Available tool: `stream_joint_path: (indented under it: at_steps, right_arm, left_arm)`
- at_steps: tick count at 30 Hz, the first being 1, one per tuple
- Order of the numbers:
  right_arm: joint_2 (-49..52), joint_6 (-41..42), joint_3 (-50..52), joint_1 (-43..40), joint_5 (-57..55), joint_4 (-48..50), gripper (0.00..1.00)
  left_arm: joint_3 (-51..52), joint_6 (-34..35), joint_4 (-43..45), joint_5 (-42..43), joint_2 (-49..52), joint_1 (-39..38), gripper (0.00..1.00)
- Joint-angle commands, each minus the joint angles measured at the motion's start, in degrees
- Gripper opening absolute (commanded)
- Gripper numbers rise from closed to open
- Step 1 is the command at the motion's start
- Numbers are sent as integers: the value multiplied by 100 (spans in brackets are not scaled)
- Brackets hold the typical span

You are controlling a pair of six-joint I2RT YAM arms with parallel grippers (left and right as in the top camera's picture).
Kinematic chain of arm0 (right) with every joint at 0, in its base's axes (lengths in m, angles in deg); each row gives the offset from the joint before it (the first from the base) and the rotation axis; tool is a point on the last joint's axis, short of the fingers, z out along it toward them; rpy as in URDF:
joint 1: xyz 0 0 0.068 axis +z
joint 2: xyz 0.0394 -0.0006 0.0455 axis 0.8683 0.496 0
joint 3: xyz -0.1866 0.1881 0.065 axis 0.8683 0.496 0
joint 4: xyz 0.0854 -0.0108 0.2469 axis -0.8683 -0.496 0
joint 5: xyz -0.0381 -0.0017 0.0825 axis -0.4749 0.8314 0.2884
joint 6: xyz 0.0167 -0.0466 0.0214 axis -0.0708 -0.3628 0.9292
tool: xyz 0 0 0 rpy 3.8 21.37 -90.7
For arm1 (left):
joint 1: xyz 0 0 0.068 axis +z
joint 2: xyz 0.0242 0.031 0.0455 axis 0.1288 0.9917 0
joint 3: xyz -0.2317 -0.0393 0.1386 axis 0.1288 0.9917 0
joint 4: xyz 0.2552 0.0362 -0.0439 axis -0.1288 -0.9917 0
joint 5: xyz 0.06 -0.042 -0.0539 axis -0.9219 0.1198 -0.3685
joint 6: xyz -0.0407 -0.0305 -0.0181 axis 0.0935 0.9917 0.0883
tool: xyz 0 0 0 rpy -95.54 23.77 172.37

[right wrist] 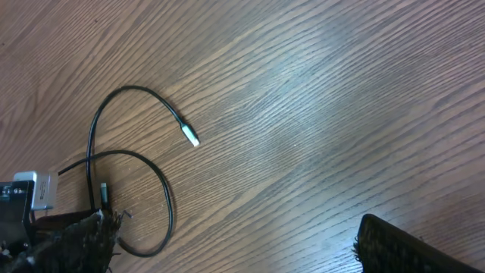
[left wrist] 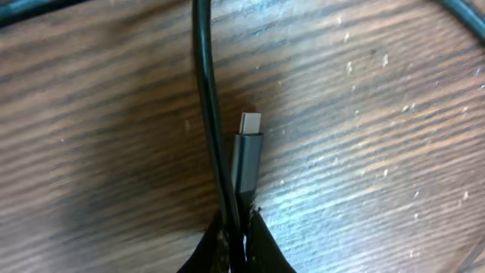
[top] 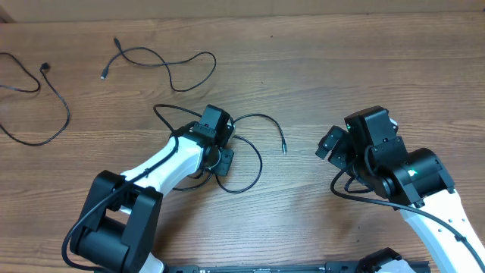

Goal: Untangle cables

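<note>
The robot's left gripper needs to release the looped black cable on the wood (top: 85,183) in front of the outermost cable.
One black cable (top: 246,163) lies in loose loops on the wood in the middle, and its free plug (top: 283,149) points to the front. My left gripper (top: 221,158) sits inside those loops. In the left wrist view it (left wrist: 236,235) is shut on that cable just behind a grey plug (left wrist: 246,152), with another strand (left wrist: 203,76) pinched alongside. A second cable (top: 163,64) lies at the back and a third cable (top: 45,98) at the far left. My right gripper (top: 333,148) stands open to the right, holding nothing. Its own view shows the loop (right wrist: 165,205) and the plug tip (right wrist: 191,137).
The wooden table (top: 341,61) carries nothing else. The left arm's white link (top: 163,167) stretches from the front left to the tangle. The right arm's black body (top: 402,171) stands at the front right with its own thick wiring.
</note>
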Motion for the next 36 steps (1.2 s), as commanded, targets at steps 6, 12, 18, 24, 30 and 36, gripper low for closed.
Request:
stream_joint_path:
  at_steps: [6,12,18,24,30,36]
  right_arm:
    - [-20,-7,-76,-13,-63,72,100]
    - [-17,-9,-76,-11,-63,70,100]
    - [-17,-9,-76,-13,-63,70,100]
    - [-20,-9,-76,-13,-63,70,100]
    - [-20,-9,-76,-13,-63,70,100]
    - [-20,-9,-76,-11,-63,70,100]
  left_arm:
    - [-1294,-70,-1923,-1392,-520,680,5]
    - [-2691,-474,-3110,-1744,-1346,1687,4]
    - [-2922,-256,-3501,-1832,-1904,2911,4]
    - [-2916,1126,-3965,-1825,-2131,4562,5]
    - [-2566,2090,-3515,-1803,-2044,5866,4]
    - [-1757,2076,-2465,-1217,-1834,6483,4]
